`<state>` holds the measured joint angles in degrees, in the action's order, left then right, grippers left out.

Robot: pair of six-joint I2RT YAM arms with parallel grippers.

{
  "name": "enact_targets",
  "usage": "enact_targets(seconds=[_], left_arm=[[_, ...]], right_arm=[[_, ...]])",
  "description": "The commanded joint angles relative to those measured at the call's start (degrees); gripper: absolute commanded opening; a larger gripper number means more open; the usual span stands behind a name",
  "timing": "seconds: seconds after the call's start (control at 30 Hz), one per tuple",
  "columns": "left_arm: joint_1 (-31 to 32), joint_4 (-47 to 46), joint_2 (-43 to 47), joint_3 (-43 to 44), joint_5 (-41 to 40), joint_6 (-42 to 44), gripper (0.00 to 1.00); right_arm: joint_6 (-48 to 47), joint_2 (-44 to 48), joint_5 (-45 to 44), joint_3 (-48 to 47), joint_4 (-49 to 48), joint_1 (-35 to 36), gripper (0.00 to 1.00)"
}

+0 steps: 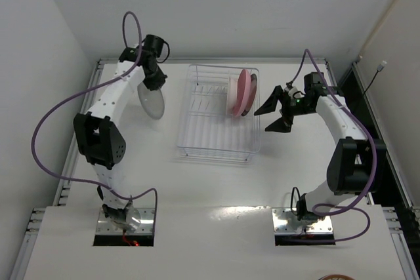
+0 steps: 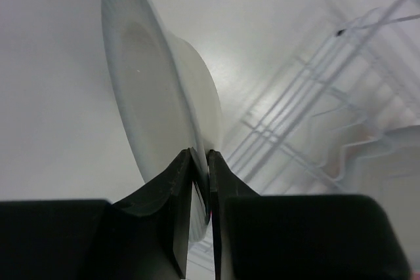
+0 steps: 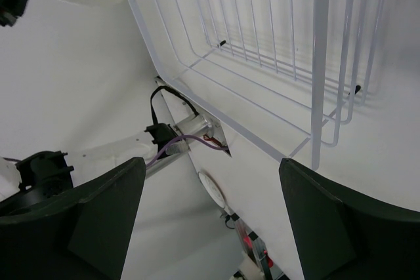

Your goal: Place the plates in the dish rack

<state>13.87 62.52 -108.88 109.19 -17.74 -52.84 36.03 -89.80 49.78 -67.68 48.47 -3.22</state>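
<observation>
I need to let go of the plate in my left gripper, now hanging beside the dish rack, in the dish rack slot [image 1: 217,98] beside the white plate that stands near the pink plate.
A white plate [image 1: 152,101] hangs on edge left of the dish rack [image 1: 197,137], with my left gripper [image 1: 155,84] shut on its rim. In the left wrist view the plate [image 2: 147,103] stands upright with its rim pinched between the black fingers [image 2: 226,181] of the left gripper [image 2: 202,162]; the dish rack [image 2: 308,129] lies to the right. A pink plate [image 1: 243,92] stands on edge in the rack's far right part, with a dark-rimmed plate [image 1: 252,98] right behind it. My right gripper [image 1: 271,117] hovers open and holds nothing just right of the rack. From the right wrist, the right gripper [image 3: 211,181] faces the rack's wire wall [image 3: 262,44].
The white wire rack sits mid-table between both arms. White walls stand close on the left and behind. The arm bases [image 1: 125,218] are bolted at the near edge. A purple cable [image 1: 46,129] loops off the left arm.
</observation>
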Motion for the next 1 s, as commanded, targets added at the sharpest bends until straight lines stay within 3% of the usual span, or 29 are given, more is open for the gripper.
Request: enact_targets(seconds=[0.0, 0.07, 0.23, 0.47, 0.7, 0.83, 0.97], left_arm=[[-1.1, -8.2, 8.8, 4.7, 1.6, 2.2, 0.00], [-1.1, -14.9, 10.3, 4.7, 4.1, 2.2, 0.00], [-1.7, -32.1, 11.6, 3.6, 21.9, 4.9, 0.00], [-1.0, -44.7, 5.7, 5.2, 44.1, 4.2, 0.00], [1.7, -39.8, -3.1, 13.0, 51.1, 6.3, 0.00], [4.5, -30.1, -7.5, 19.1, 49.7, 11.2, 0.00], [6.3, -26.9, -8.0, 17.8, 49.1, 14.2, 0.00]], right_arm=[[0.1, -0.2, 1.4, -0.3, -1.0, -0.2, 0.81], [0.1, -0.2, 1.4, -0.3, -1.0, -0.2, 0.81], [0.1, -0.2, 1.4, -0.3, -1.0, -0.2, 0.81], [0.1, -0.2, 1.4, 0.2, -1.0, -0.2, 0.81], [0.1, -0.2, 1.4, 0.2, -1.0, -0.2, 0.81], [0.1, 0.3, 1.4, 0.2, -1.0, -0.2, 0.81], [0.1, 0.3, 1.4, 0.2, -1.0, -0.2, 0.81]])
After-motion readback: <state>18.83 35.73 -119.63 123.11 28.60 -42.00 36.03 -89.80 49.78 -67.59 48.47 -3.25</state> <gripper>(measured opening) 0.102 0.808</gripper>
